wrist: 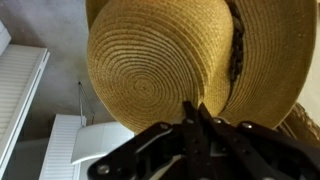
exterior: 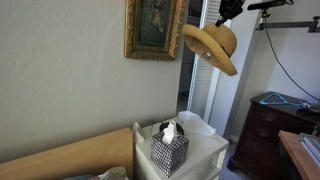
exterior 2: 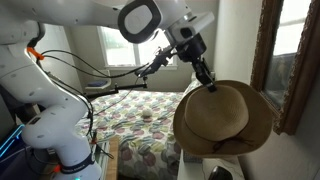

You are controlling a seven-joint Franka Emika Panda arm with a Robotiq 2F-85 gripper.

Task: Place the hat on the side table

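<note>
Next, I release the straw hat on the white side table [exterior: 194,130], just beside the patterned tissue box.
The tan woven straw hat [exterior: 214,46] hangs in the air from my gripper [exterior: 222,20], high above the white side table [exterior: 205,150]. In an exterior view the hat [exterior 2: 222,118] dangles from the gripper [exterior 2: 208,82], its crown facing the camera. In the wrist view the fingers [wrist: 197,112] are pinched shut on the hat's crown, and the round crown [wrist: 150,70] fills the frame. The side table's white top [wrist: 85,140] shows below the hat.
A black-and-white patterned tissue box [exterior: 169,148] stands on the side table. A gold-framed picture [exterior: 154,27] hangs on the wall. A dark wooden dresser [exterior: 266,130] stands to the side. A bed with a floral quilt [exterior 2: 140,130] lies behind the arm.
</note>
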